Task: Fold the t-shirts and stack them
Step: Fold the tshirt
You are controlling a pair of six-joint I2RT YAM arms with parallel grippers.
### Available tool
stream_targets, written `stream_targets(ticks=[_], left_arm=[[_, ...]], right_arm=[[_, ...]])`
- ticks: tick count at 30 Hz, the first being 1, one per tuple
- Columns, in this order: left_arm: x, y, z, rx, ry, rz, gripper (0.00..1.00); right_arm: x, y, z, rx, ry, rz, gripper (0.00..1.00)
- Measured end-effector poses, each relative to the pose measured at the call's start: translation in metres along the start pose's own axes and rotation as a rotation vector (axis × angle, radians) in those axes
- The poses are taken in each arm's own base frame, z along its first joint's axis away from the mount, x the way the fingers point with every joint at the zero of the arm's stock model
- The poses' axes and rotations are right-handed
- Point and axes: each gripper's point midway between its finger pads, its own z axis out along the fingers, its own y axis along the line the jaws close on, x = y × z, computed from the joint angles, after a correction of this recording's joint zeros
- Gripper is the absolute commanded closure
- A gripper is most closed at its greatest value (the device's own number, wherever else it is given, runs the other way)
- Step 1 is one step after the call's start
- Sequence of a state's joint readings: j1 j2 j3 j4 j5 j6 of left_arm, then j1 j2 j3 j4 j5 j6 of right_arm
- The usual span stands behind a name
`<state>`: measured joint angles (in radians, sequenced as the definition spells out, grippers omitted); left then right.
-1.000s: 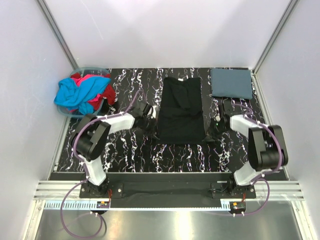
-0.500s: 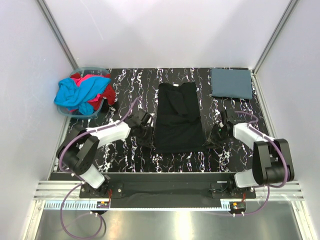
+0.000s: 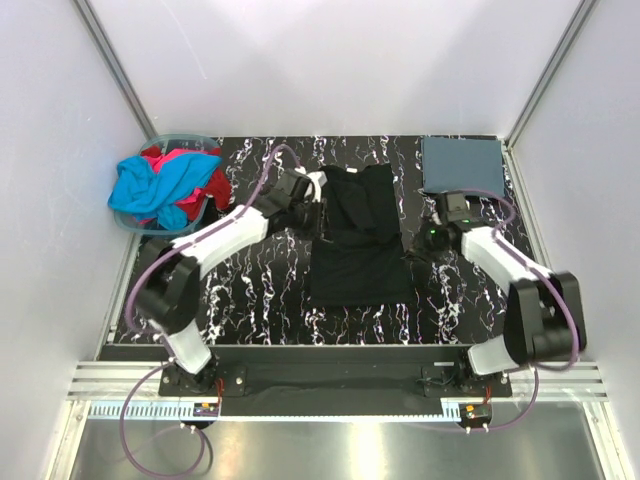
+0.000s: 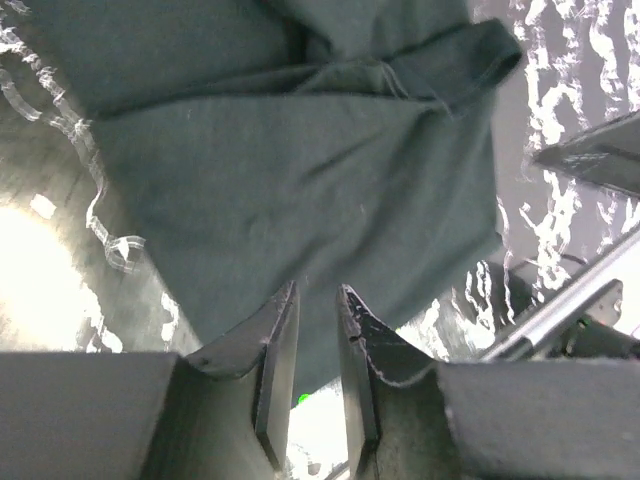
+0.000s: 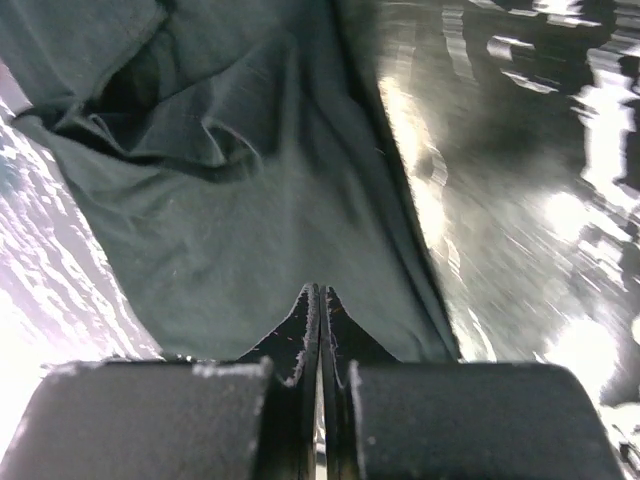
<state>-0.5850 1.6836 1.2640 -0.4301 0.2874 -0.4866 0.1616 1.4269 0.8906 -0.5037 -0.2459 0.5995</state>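
Observation:
I will take the bunched cloth [image 3: 394, 239] near the black t-shirt's side with my right gripper and flatten it before the next fold, as the t-shirt bunches across its middle.
A black t-shirt [image 3: 360, 270] lies lengthwise in the middle of the marbled table, flat at the near end and rumpled at the far end. My left gripper [image 3: 312, 212] is at its left edge, with the jaws a narrow gap apart, empty above the cloth [image 4: 300, 170]. My right gripper [image 3: 422, 243] is at its right edge, closed and empty above the cloth [image 5: 230, 250]. A slate blue-grey t-shirt [image 3: 462, 166] lies folded at the far right. Cyan [image 3: 150, 185] and red [image 3: 205, 190] t-shirts are heaped at the far left.
The cyan and red shirts fill a pale translucent tub [image 3: 185, 138] in the far left corner. White walls and metal frame posts close in the table on three sides. The arm bases stand on a rail at the near edge.
Both grippers have moved from the shirt's near hem toward the far side, the left one further. The shirt's far half has stayed rumpled.

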Motion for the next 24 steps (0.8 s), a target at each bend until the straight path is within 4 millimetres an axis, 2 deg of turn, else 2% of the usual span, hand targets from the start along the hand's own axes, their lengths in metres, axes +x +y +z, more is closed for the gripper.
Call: stream_targets(ticks=[5,9,12,17,20,24], left_arm=[[0.014,0.021,0.049,-0.031,0.091,-0.03,0.75],[0.026,0.041,0.074,-0.074,0.149,-0.055,0.75],[0.024,0.056,0.081,-0.116,0.148,-0.063,0.75],[0.002,0.082,0.084,-0.173,0.102,-0.097,0.75],[-0.007,0.091,0.085,-0.18,0.084,-0.115,0.75],[-0.011,0.093,0.085,-0.184,0.074,-0.117,0.75]], right_arm=[[0.013,0.013,0.039,0.021,0.082,-0.059,1.0],[0.01,0.016,0.054,0.041,0.083,-0.075,1.0],[-0.001,0.018,0.061,0.055,0.054,-0.083,1.0],[-0.03,0.029,0.077,0.068,-0.003,-0.107,1.0],[-0.042,0.033,0.087,0.073,-0.022,-0.113,1.0],[-0.048,0.035,0.092,0.079,-0.03,-0.113,1.0]])
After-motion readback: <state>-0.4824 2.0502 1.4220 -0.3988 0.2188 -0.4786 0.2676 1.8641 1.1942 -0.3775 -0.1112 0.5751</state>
